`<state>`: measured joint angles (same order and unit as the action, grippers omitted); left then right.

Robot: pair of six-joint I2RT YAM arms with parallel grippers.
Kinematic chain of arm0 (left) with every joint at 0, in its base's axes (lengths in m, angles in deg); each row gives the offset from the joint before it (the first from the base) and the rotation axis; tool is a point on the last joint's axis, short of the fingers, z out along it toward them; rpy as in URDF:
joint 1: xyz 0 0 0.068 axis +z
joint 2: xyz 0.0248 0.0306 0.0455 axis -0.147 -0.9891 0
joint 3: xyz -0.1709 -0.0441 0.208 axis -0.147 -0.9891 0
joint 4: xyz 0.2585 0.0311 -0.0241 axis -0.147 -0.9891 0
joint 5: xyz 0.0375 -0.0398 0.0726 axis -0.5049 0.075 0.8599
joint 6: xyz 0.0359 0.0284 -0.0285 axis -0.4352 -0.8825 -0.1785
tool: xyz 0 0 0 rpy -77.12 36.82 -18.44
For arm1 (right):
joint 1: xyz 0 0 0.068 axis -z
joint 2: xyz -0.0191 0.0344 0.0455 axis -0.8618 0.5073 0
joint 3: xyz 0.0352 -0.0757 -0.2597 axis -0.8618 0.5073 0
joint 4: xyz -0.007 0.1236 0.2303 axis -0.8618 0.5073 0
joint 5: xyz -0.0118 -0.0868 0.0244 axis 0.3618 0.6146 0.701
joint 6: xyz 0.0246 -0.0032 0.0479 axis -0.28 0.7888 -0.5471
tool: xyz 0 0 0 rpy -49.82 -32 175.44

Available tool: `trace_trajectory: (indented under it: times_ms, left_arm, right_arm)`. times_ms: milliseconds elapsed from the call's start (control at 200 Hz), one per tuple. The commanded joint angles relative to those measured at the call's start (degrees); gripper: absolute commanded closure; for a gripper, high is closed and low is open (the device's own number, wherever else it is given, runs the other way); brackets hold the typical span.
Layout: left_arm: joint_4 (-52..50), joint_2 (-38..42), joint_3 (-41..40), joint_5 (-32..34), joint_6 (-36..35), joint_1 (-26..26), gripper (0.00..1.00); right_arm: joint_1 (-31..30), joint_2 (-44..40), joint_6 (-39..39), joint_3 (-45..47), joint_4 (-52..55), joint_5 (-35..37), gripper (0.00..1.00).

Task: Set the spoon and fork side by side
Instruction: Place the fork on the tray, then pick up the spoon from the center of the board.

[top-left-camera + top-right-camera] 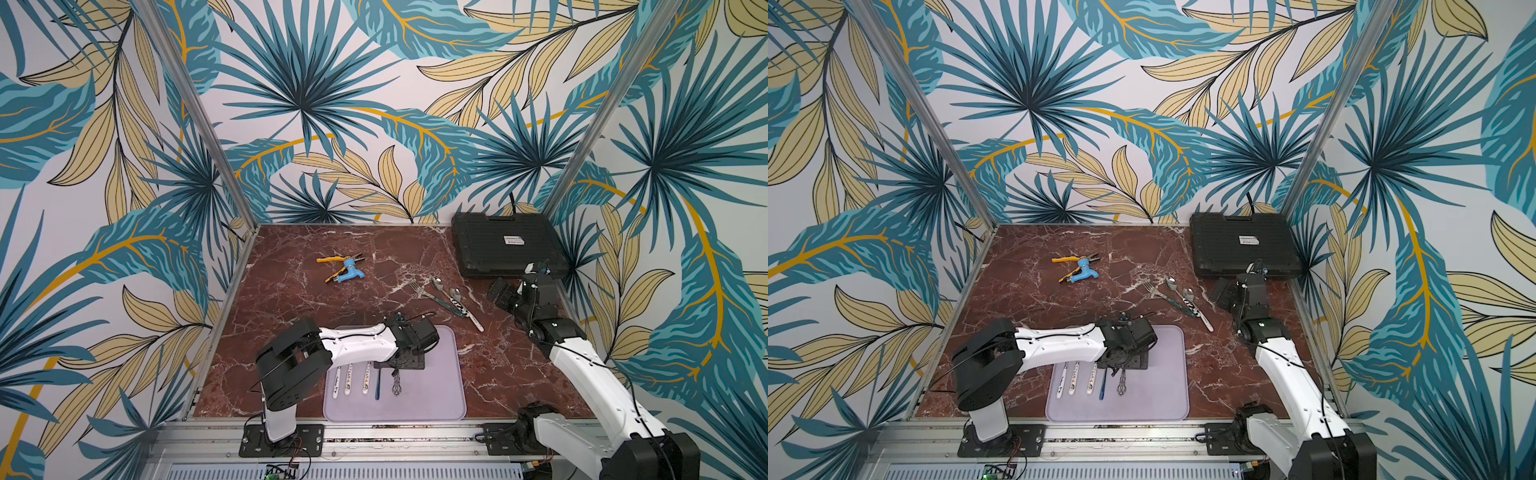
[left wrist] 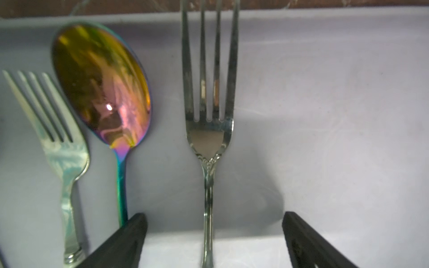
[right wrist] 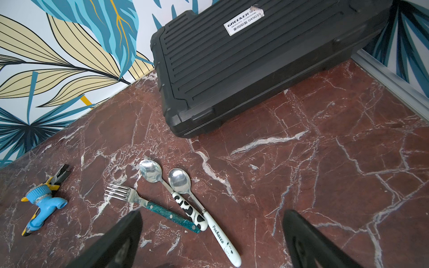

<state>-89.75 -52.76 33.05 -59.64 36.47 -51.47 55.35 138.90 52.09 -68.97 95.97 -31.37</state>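
Note:
The cow-patterned spoon beside the teal-handled fork is next for my right gripper, which should go to it and close on the spoon's handle (image 1: 453, 302) (image 3: 181, 202) near its metal neck.
On the lilac tray (image 1: 436, 386) (image 2: 325, 116) an ornate silver fork (image 2: 209, 130) (image 1: 396, 386) lies straight. Beside it lie an iridescent spoon (image 2: 102, 88) with a blue-green handle (image 1: 377, 386) and a second fork (image 2: 62, 153). My left gripper (image 2: 213, 215) (image 1: 397, 368) hovers low over the ornate fork's handle, open, with its jaws wide on either side and not touching it. Far right on the table lie a teal-handled fork (image 3: 151, 205) (image 1: 436, 297), a cow-patterned spoon (image 3: 185, 206) and a white-handled spoon (image 3: 218, 234). My right gripper (image 3: 212, 212) (image 1: 496, 291) hangs open above them, holding nothing.
A black ribbed case (image 1: 507, 245) (image 3: 255, 69) fills the far right corner. Yellow-handled pliers (image 1: 332, 259) and a blue plastic tap (image 1: 349, 270) (image 3: 44, 204) lie at the far middle. Three white-handled utensils (image 1: 348, 380) lie on the tray's left part.

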Motion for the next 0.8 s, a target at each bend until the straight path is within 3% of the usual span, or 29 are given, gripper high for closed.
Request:
trace_trajectory:
  times_ms: [0,466,661,796]
  left_arm:
    - [-1.0,-0.2,0.5,-0.1,-0.4,0.0,0.0]
    - [-3.0,8.0,7.3,-0.8,-6.8,-1.0,0.0]
    - [-3.7,14.1,8.1,0.8,-10.9,0.0,0.0]
    - [-0.7,21.0,4.8,-0.7,-13.8,3.5,0.0]
  right_arm:
    - [0.1,-0.4,-0.4,1.1,0.3,-0.3,0.0]
    - [0.1,2.4,3.5,-0.2,-0.2,-6.1,0.03]
    - [0.1,8.6,6.1,-3.2,1.6,-10.2,0.11]
    - [-0.1,15.4,8.0,-6.3,3.8,-13.8,0.15]
